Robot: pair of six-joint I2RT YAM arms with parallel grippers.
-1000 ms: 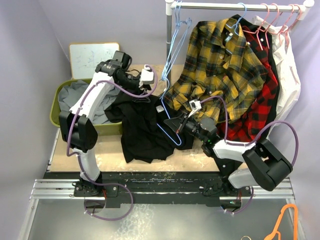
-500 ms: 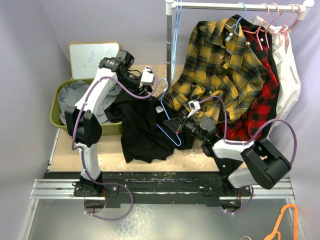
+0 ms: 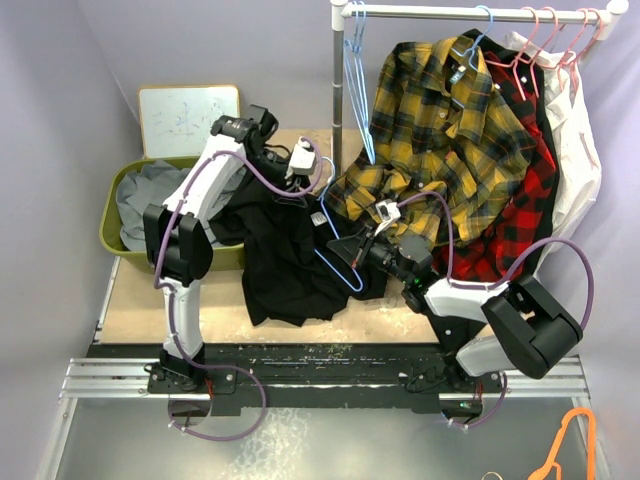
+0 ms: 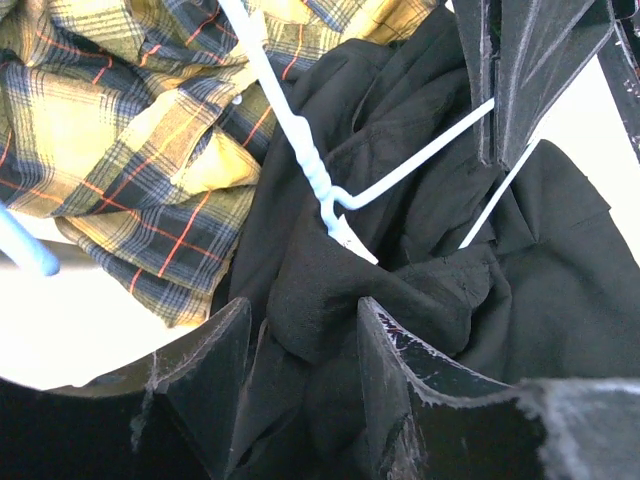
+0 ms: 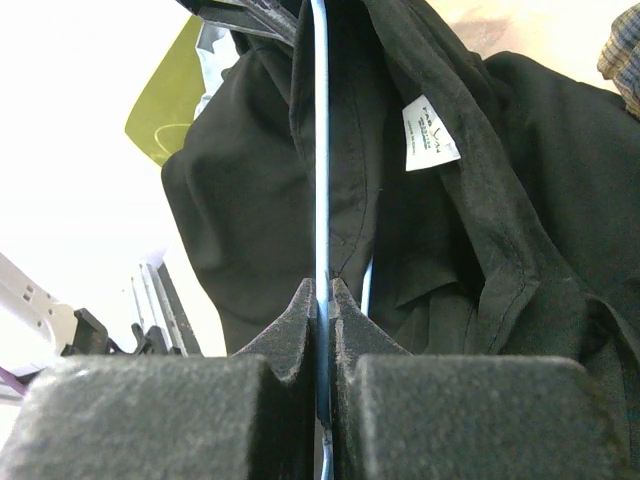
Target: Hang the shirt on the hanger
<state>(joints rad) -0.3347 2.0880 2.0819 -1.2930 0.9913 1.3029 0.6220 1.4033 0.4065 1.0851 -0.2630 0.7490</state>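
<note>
The twisted neck of the hanger is clear of my left gripper's fingers, so next I pinch the neck's base [image 4: 335,204] together with the shirt's fold before my right gripper opens.
The black shirt [image 3: 290,270] lies crumpled on the table between the two arms. The light-blue hanger [image 3: 335,265] is partly inside it, and its twisted neck [image 4: 300,150] rises out of the collar area. My left gripper [image 3: 302,188] is at the shirt's far upper edge. Its fingers [image 4: 303,305] are closed on a thick fold of the black shirt [image 4: 330,300]. My right gripper [image 3: 352,248] is shut on the hanger's thin wire [image 5: 320,150], pinched between the fingertips [image 5: 322,290]. A white label [image 5: 430,135] shows inside the shirt [image 5: 250,200].
A green bin [image 3: 108,235] holding a grey garment [image 3: 140,195] stands at the left, with a whiteboard [image 3: 185,115] behind it. The rack [image 3: 470,12] carries a yellow plaid shirt [image 3: 450,130], a red plaid one [image 3: 530,190], a white garment [image 3: 575,150] and spare blue hangers [image 3: 355,70].
My left arm has shifted right toward the rack and its jaws have narrowed round the shirt fold. The spare blue hangers on the rack have swung. The right arm has not moved.
</note>
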